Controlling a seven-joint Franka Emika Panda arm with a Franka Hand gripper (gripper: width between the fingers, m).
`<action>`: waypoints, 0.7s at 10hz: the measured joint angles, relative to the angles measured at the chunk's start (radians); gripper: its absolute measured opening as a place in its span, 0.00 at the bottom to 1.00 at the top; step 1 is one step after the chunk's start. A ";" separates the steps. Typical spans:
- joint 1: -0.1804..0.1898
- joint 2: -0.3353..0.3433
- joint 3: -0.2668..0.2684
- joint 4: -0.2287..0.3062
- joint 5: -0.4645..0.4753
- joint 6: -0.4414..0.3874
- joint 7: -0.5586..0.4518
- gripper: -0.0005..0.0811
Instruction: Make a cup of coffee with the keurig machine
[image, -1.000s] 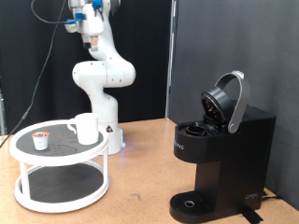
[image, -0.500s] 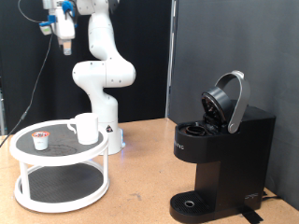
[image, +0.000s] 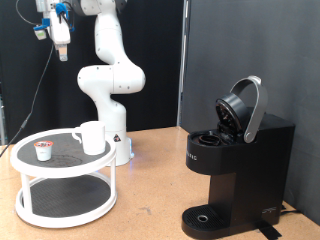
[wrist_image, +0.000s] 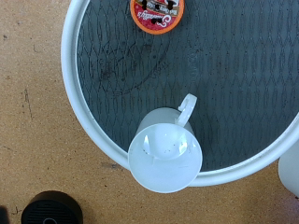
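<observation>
The small white pod beside the cup is next, and my gripper should go to it and close on the pod's rim (image: 43, 145) (wrist_image: 156, 13), around its reddish top.
The white cup (image: 92, 138) stands upright and empty on the top shelf of a round white two-tier stand (image: 60, 172). It also shows from above in the wrist view (wrist_image: 165, 154), near the stand's rim (wrist_image: 75, 84). The black keurig machine (image: 235, 165) stands at the exterior view's right with its lid (image: 243, 108) raised. My gripper (image: 61, 42) hangs high in the exterior view's top left, far above the stand, holding nothing. Its fingers do not show in the wrist view.
A small white pod with a reddish top (image: 42, 151) sits on the same shelf, beside the cup; it also shows in the wrist view (wrist_image: 157, 11). The arm's white base (image: 112, 90) stands behind the stand. The black round front of the machine's base rests on the wooden table.
The arm has swung the gripper towards the exterior view's left, from above the arm's base to above the stand. The cup, pod and machine have not moved.
</observation>
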 joint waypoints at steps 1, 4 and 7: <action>-0.001 0.001 -0.012 -0.012 -0.003 0.012 -0.007 0.91; -0.010 0.029 -0.050 -0.076 -0.067 0.118 -0.010 0.91; -0.014 0.089 -0.096 -0.140 -0.125 0.270 -0.010 0.91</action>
